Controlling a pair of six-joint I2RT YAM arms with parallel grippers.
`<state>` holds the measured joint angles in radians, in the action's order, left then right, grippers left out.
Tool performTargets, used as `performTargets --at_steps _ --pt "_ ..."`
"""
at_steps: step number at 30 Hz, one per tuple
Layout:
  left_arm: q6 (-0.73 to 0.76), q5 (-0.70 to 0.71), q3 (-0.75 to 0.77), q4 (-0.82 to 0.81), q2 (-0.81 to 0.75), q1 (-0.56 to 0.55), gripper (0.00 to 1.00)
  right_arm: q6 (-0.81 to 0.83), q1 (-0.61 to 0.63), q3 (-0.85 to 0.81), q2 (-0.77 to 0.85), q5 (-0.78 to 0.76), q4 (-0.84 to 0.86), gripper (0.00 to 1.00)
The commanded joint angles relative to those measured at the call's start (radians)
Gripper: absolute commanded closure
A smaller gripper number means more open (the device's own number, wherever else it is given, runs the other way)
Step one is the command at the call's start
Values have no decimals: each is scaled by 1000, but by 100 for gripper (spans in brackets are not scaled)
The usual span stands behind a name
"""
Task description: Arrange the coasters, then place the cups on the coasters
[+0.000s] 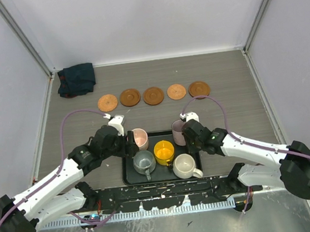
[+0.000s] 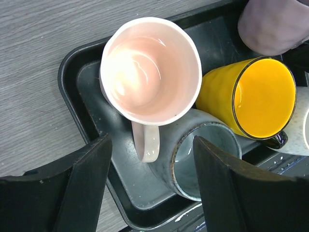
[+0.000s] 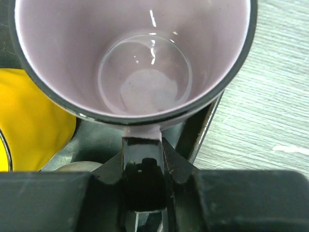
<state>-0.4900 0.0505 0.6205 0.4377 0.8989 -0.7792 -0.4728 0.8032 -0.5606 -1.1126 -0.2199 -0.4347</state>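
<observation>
My right gripper is pinching only the outer bend of the mauve cup's handle and the cup leans, so next I put it down and grip closer to the cup's side (image 3: 143,131).
Several round brown coasters (image 1: 153,95) lie in a row across the far part of the table. On the black tray (image 1: 129,177) stand the pink cup (image 1: 140,138), grey cup (image 1: 144,162), yellow cup (image 1: 163,151) and cream cup (image 1: 185,166). My left gripper (image 2: 150,142) is open, one finger on either side of the pink cup's (image 2: 150,70) handle without touching it. The grey cup (image 2: 203,159) sits just under its right finger. My right gripper (image 3: 141,150) is shut on the handle of the mauve cup (image 3: 140,58) at the tray's far right corner (image 3: 193,130).
A dark folded cloth (image 1: 76,80) lies in the far left corner. White walls enclose the table on three sides. The cups stand close together on the tray, the yellow cup (image 2: 260,96) touching the grey one.
</observation>
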Motion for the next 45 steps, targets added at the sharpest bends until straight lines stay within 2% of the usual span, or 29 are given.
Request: performTargets --at_steps 1,13,23,30,38,45 --pt "2 23 37 -45 -14 -3 31 58 -7 -45 56 -128 108 99" --pt "9 38 41 -57 -7 -3 31 121 -6 -51 100 -216 178 99" --pt "18 55 38 -76 -7 -3 31 261 -22 -55 118 -350 356 99" --pt "16 62 34 -69 -19 -3 31 249 -52 -66 96 -270 361 99" --pt "13 73 30 -60 -21 -3 30 201 -52 25 158 -47 297 99" --pt "10 63 41 -67 4 -3 30 134 -52 114 194 65 304 99"
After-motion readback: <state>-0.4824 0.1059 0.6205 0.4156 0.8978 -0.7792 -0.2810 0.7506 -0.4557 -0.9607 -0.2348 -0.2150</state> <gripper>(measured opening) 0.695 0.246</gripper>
